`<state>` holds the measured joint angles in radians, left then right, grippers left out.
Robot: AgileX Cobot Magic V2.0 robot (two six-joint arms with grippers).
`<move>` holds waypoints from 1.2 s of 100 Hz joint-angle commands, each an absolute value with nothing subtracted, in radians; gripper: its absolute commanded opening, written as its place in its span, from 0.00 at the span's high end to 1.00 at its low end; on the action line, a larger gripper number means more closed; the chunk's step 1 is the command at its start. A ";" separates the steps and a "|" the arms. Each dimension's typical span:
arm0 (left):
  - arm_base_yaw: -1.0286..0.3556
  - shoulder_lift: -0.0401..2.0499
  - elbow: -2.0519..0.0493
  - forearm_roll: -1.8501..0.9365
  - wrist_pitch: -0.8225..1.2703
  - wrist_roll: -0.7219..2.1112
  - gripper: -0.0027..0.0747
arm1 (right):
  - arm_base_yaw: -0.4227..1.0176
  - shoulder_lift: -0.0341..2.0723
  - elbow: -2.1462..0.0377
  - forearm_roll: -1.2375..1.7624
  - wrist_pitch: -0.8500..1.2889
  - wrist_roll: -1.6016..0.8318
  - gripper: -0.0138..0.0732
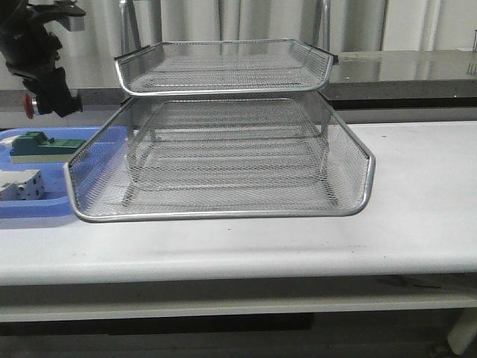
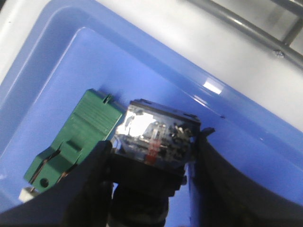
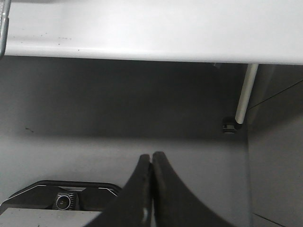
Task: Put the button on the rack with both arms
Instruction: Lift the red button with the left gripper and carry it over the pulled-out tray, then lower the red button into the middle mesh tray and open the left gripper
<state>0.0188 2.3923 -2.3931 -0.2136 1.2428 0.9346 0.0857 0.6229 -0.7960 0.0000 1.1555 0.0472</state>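
Note:
I should release the button near the middle of the silver rack's lower mesh shelf (image 1: 203,156) from my left gripper.
The button (image 1: 28,104) hangs high at the far left, its red head facing left, held in my left gripper (image 1: 51,95). In the left wrist view its glossy clear-and-black body (image 2: 158,137) is clamped between my two black fingers, left gripper (image 2: 155,142) shut on it, above the blue tray. The silver wire-mesh rack (image 1: 223,215) fills the middle of the table, to the right of that gripper; one of its metal bars (image 2: 246,26) shows in the left wrist view. My right gripper (image 3: 151,158) is shut on nothing, low down in front of the table edge, and is out of the front view.
A blue tray (image 1: 45,212) lies left of the rack, holding a green block (image 1: 37,143) and a white module (image 1: 21,184). The green block (image 2: 80,137) lies to the left of the held button in the left wrist view. The table's front edge (image 3: 142,33) and a table leg (image 3: 244,94) face the right wrist camera.

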 commanded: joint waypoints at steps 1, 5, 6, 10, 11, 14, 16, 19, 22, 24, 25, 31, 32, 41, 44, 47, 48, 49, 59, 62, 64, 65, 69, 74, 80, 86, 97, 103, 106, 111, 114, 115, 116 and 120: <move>0.024 2.270 -2.423 -0.211 1.266 0.880 0.99 | 0.082 0.623 -0.829 0.000 1.113 0.045 0.92; 0.024 2.254 -2.416 -0.205 1.266 0.857 0.99 | 0.082 0.623 -0.829 0.000 1.113 0.045 0.92; 0.024 2.243 -2.412 -0.202 1.266 0.852 0.99 | 0.082 0.623 -0.829 0.000 1.113 0.045 0.92; 0.024 2.222 -2.396 -0.202 1.266 0.838 0.99 | 0.082 0.623 -0.829 0.000 1.113 0.045 0.92; 0.024 2.213 -2.392 -0.202 1.266 0.837 0.99 | 0.082 0.623 -0.829 0.000 1.113 0.045 0.92; 0.024 2.194 -2.376 -0.202 1.266 0.830 0.99 | 0.082 0.623 -0.829 0.000 1.113 0.045 0.92; 0.024 2.184 -2.366 -0.202 1.266 0.827 0.99 | 0.082 0.623 -0.829 0.000 1.113 0.045 0.92; 0.024 2.158 -2.339 -0.202 1.266 0.816 0.99 | 0.082 0.623 -0.829 0.000 1.113 0.045 0.92; 0.024 2.134 -2.307 -0.202 1.266 0.810 0.99 | 0.082 0.623 -0.829 0.000 1.113 0.045 0.92; 0.024 2.116 -2.285 -0.202 1.266 0.808 0.99 | 0.082 0.623 -0.829 0.000 1.113 0.045 0.92; 0.024 2.103 -2.277 -0.202 1.266 0.805 0.99 | 0.082 0.623 -0.829 0.000 1.113 0.045 0.92; 0.024 2.050 -2.204 -0.197 1.266 0.798 0.99 | 0.082 0.623 -0.829 0.000 1.113 0.045 0.92; 0.024 2.036 -2.196 -0.195 1.266 0.798 0.99 | 0.082 0.623 -0.829 0.000 1.113 0.045 0.92; 0.024 1.944 -2.088 -0.196 1.266 0.791 0.99 | 0.082 0.623 -0.829 0.000 1.113 0.045 0.92; 0.024 1.917 -2.057 -0.196 1.266 0.787 0.99 | 0.082 0.623 -0.829 0.000 1.113 0.045 0.92; 0.022 1.889 -2.028 -0.198 1.266 0.776 0.99 | 0.082 0.623 -0.829 0.000 1.113 0.045 0.92; 0.022 1.876 -2.013 -0.202 1.266 0.774 0.99 | 0.082 0.623 -0.829 0.000 1.113 0.045 0.92; 0.022 1.869 -2.006 -0.204 1.266 0.767 0.99 | 0.082 0.623 -0.829 0.000 1.113 0.045 0.92; 0.009 1.781 -1.914 -0.222 1.266 0.738 0.99 | 0.082 0.623 -0.829 0.000 1.113 0.045 0.92; 0.003 1.753 -1.894 -0.230 1.266 0.733 0.99 | 0.082 0.623 -0.829 0.000 1.113 0.045 0.92; -0.004 1.743 -1.879 -0.233 1.266 0.732 0.99 | 0.082 0.623 -0.829 0.000 1.113 0.045 0.92; -0.008 1.732 -1.875 -0.233 1.266 0.732 0.99 | 0.082 0.623 -0.829 0.000 1.113 0.045 0.92; -0.020 1.702 -1.849 -0.235 1.266 0.732 0.99 | 0.082 0.623 -0.829 0.000 1.113 0.045 0.92; -0.041 1.672 -1.824 -0.237 1.266 0.732 0.99 | 0.082 0.623 -0.829 0.000 1.113 0.045 0.92; -0.072 1.640 -1.797 -0.237 1.266 0.722 0.99 | 0.082 0.623 -0.829 0.000 1.113 0.045 0.92; -0.102 1.610 -1.778 -0.237 1.266 0.705 0.99 | 0.082 0.623 -0.829 0.000 1.113 0.045 0.92; -0.178 1.580 -1.749 -0.237 1.266 0.701 0.99 | 0.082 0.623 -0.829 0.000 1.113 0.045 0.92; -0.227 1.578 -1.742 -0.237 1.266 0.687 0.99 | 0.082 0.623 -0.829 0.000 1.113 0.045 0.92; -0.250 1.578 -1.737 -0.237 1.266 0.684 0.99 | 0.082 0.623 -0.829 0.000 1.113 0.045 0.92; -0.290 1.580 -1.729 -0.237 1.266 0.684 0.99 | 0.082 0.623 -0.829 0.000 1.113 0.045 0.92; -0.314 1.580 -1.724 -0.237 1.266 0.684 0.99 | 0.082 0.623 -0.829 0.000 1.113 0.045 0.92; -0.326 1.580 -1.721 -0.237 1.266 0.684 0.99 | 0.082 0.623 -0.829 0.000 1.113 0.045 0.92; -0.332 1.583 -1.720 -0.237 1.266 0.684 0.99 | 0.082 0.623 -0.829 0.000 1.113 0.045 0.92; -0.367 1.587 -1.714 -0.237 1.266 0.684 0.99 | 0.082 0.623 -0.829 0.000 1.113 0.045 0.92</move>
<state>-0.2981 1.6239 -1.7008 -0.2099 1.2580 0.6975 0.0857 0.6229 -0.7960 0.0000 1.1555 0.0472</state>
